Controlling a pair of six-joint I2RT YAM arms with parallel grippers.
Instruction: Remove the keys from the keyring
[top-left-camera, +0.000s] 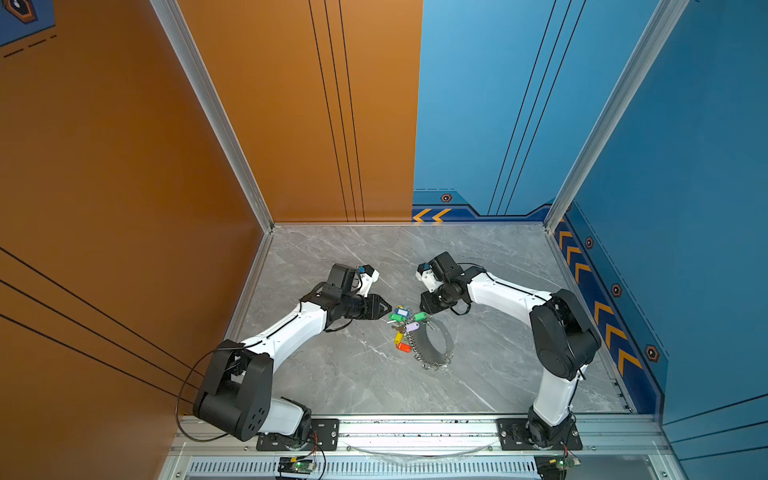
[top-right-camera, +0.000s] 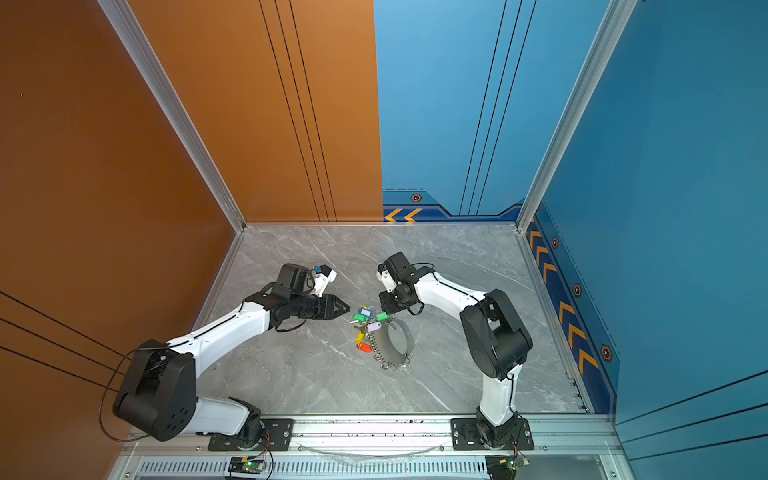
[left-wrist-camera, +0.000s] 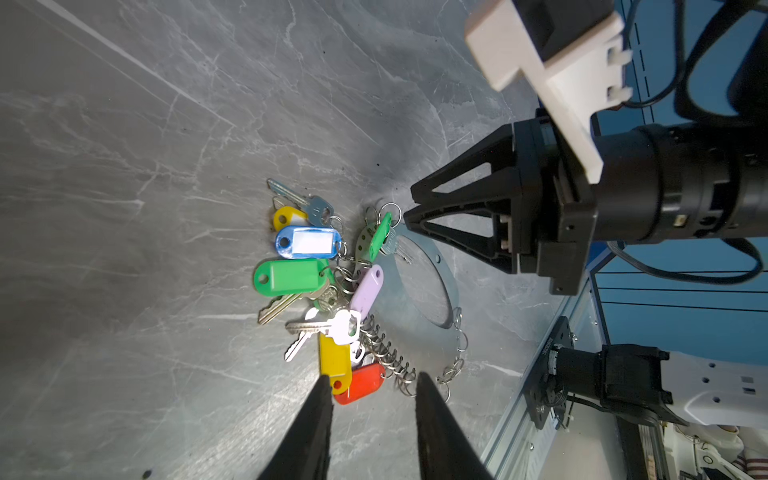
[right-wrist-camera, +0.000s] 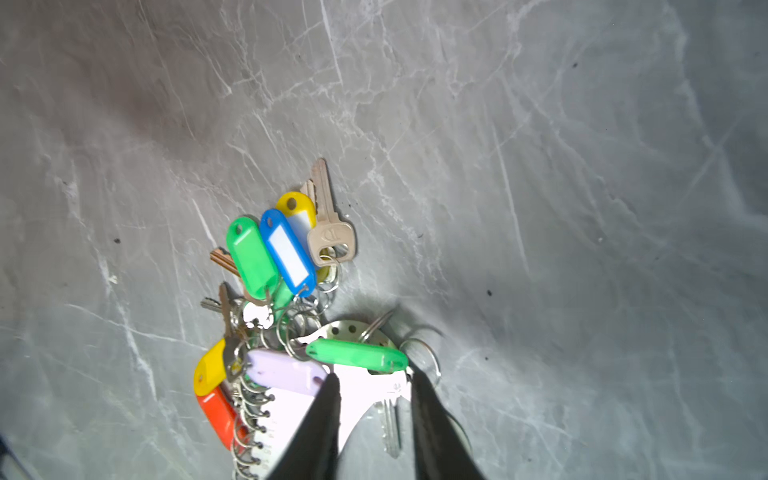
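The second green tag lies lengthwise across my right gripper's opening, so it should turn, then pinch the tag's flat sides (top-left-camera: 421, 316) before lifting the keyring.
The keys (top-left-camera: 402, 323) (top-right-camera: 365, 323) lie bunched on the grey marble table, with green, blue, yellow, lilac and red tags (left-wrist-camera: 291, 276) (right-wrist-camera: 286, 257). They hang by small rings from the keyring (top-left-camera: 448, 337) (top-right-camera: 409, 337), a flat grey oval band (left-wrist-camera: 445, 272) lying flat (right-wrist-camera: 291, 411). My left gripper (top-left-camera: 389, 310) (top-right-camera: 347, 310) is raised at the bunch's left edge, open with nothing between its fingers (left-wrist-camera: 374, 378). My right gripper (top-left-camera: 422, 312) (top-right-camera: 384, 311) (left-wrist-camera: 408, 206) is open over the keyring's far end. A second green tag (right-wrist-camera: 357, 355) (left-wrist-camera: 380, 235) stands on edge right at its tips (right-wrist-camera: 372, 374).
An orange wall (top-left-camera: 124, 187) closes the left side and a blue wall (top-left-camera: 685, 208) the right. An aluminium rail (top-left-camera: 415, 424) with both arm bases runs along the front edge. Bare marble (top-left-camera: 415, 257) stretches behind the grippers.
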